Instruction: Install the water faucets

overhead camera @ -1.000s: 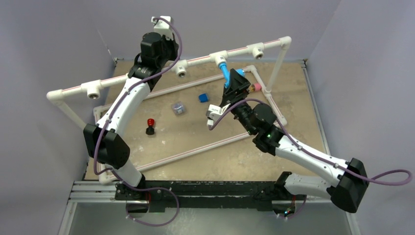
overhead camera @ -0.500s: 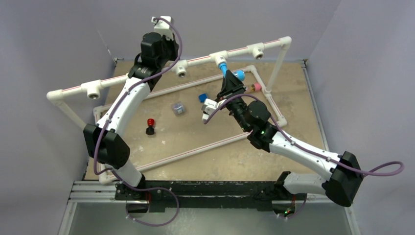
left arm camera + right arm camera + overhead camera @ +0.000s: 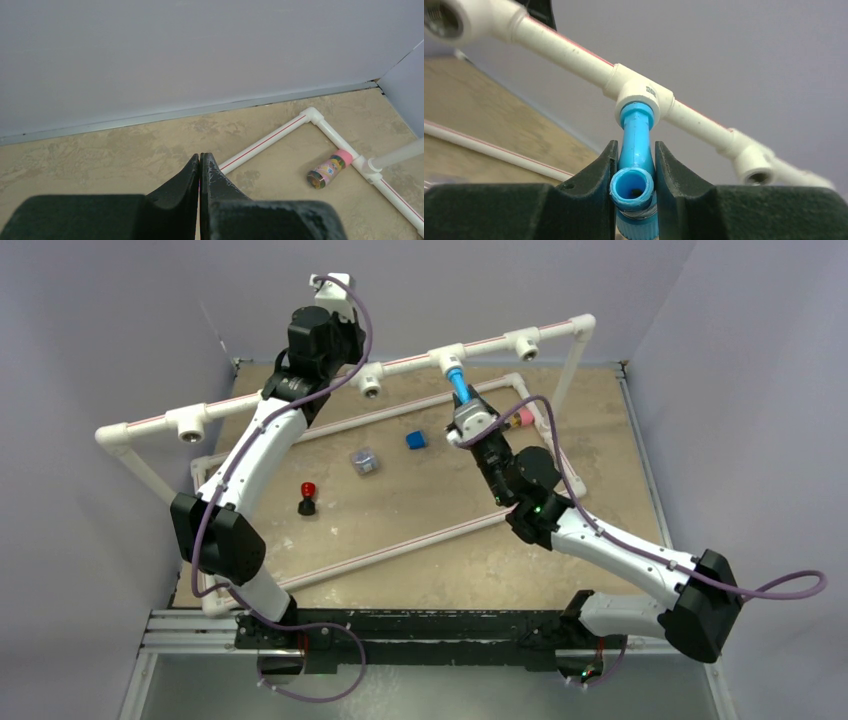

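Note:
Next, I should roll my right gripper further with the faucet (image 3: pixel 633 187) before I open it and roll it back for a new grip, because its fingers are closed on the faucet in the white tee and it still has room to turn.
A light-blue water faucet (image 3: pixel 634 150) hangs with its top end seated in a white tee fitting (image 3: pixel 644 95) on the raised pipe rail. Its open spout end faces the right wrist camera. My right gripper (image 3: pixel 636 165) is shut on the faucet, one finger against each side. From above, the faucet (image 3: pixel 458 387) runs down from the tee (image 3: pixel 446 360) into the right gripper (image 3: pixel 466 412). My left gripper (image 3: pixel 200 157) is shut with nothing in it, held above the table's back area. The left arm (image 3: pixel 318 335) reaches up behind the rail.
Empty tee sockets (image 3: pixel 371 386) (image 3: pixel 527 344) (image 3: pixel 190 423) sit along the rail. On the table lie a dark-blue cube (image 3: pixel 415 439), a small clear box (image 3: pixel 366 460), a red-and-black piece (image 3: pixel 308 496) and a pink-capped bottle with a multicoloured label (image 3: pixel 327 170) by the floor pipe frame (image 3: pixel 280 135).
The right gripper has rolled at the wrist, moved up to the faucet and gone from open to shut on it. The left arm has not moved.

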You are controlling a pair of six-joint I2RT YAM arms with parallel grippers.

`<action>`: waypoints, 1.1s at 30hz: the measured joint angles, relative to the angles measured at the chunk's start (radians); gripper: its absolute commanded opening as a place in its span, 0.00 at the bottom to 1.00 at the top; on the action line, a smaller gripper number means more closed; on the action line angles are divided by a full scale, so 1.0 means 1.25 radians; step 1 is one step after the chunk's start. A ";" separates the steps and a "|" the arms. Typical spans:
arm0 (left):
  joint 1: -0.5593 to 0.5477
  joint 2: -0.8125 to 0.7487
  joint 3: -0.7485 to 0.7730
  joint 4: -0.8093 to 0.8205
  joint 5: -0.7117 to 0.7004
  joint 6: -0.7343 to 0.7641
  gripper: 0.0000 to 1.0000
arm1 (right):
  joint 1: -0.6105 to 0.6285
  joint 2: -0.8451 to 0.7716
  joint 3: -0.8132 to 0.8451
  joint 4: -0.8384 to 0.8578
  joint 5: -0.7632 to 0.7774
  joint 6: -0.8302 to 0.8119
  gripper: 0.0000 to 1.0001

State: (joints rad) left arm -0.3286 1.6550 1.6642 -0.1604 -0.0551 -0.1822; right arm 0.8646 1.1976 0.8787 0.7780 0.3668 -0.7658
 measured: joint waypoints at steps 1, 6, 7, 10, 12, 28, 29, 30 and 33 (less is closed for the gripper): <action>0.000 0.000 0.000 0.000 0.000 0.000 0.00 | -0.001 0.000 0.002 0.004 0.008 0.079 0.00; 0.000 0.000 0.000 0.002 0.001 0.000 0.00 | -0.009 -0.003 0.010 0.006 0.050 0.452 0.00; 0.000 0.000 0.000 0.002 0.001 0.000 0.00 | -0.012 -0.005 0.010 0.006 0.060 0.544 0.00; 0.001 0.000 0.000 0.002 0.002 0.000 0.00 | -0.018 -0.008 0.009 0.001 0.085 0.766 0.00; 0.001 0.000 0.000 0.002 0.002 0.000 0.00 | -0.022 -0.012 -0.004 0.008 0.100 0.906 0.00; -0.004 -0.003 0.000 -0.016 0.006 -0.001 0.00 | -0.038 -0.010 -0.085 0.088 0.148 1.656 0.00; -0.004 -0.003 0.000 -0.016 0.006 0.000 0.00 | -0.038 -0.010 -0.085 0.086 0.148 1.672 0.00; -0.004 -0.003 0.000 -0.015 0.006 0.000 0.00 | -0.038 -0.010 -0.085 0.082 0.150 1.683 0.00; -0.004 -0.003 0.000 -0.016 0.007 -0.001 0.00 | -0.038 -0.014 -0.083 0.069 0.153 1.700 0.10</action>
State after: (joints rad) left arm -0.3340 1.6512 1.6642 -0.1799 -0.0467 -0.1829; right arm 0.8165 1.1805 0.7746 0.8646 0.5583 1.3590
